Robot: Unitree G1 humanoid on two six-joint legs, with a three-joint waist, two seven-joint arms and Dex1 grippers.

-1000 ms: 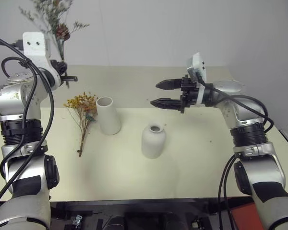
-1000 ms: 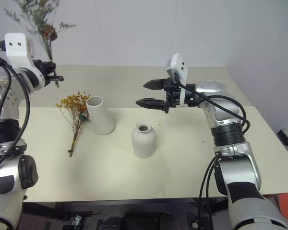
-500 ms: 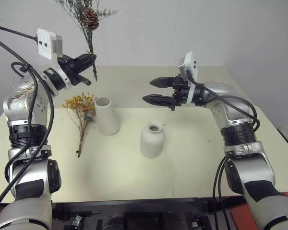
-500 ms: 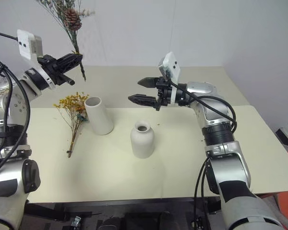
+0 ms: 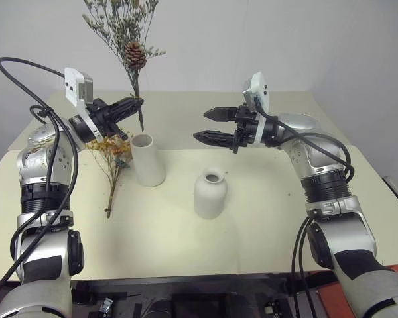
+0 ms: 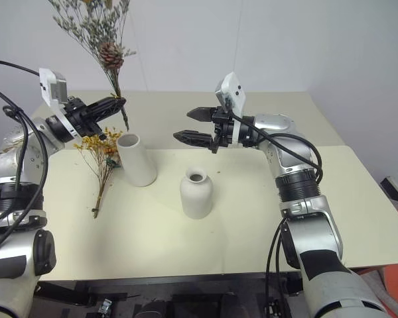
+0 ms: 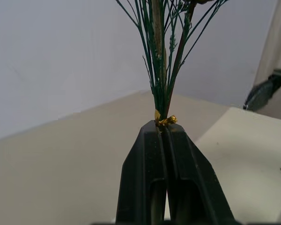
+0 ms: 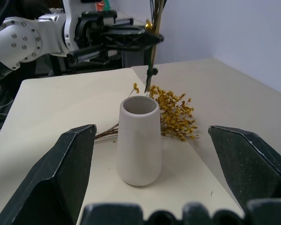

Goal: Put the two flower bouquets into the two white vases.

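My left gripper has the grey-green bouquet. It will let go of the bouquet with its stems inside the opening of the tall white vase [image 5: 142, 141].
My left gripper [image 5: 138, 103] is shut on the tied stems of the grey-green bouquet [image 5: 130, 30], which stands upright with its brown pine cone [image 5: 135, 55] above the fingers. The stem ends [image 5: 142, 124] hang just above and behind the mouth of the tall white vase [image 5: 149, 161]. The yellow-orange bouquet [image 5: 113, 151] lies flat on the table to the left of that vase. The shorter narrow-necked white vase [image 5: 210, 194] stands to the right and nearer to me. My right gripper [image 5: 204, 125] is open and empty, held level above the table, pointing left toward the tall vase [image 8: 139, 140].
The cream table [image 5: 265, 225] has bare room in front of and to the right of the vases. A second cream surface [image 5: 186, 106] lies behind, against a white wall.
My left gripper has swung right and down and turned, bringing the grey-green bouquet upright from the far left to just over the tall vase. The right gripper has moved a little to the left.
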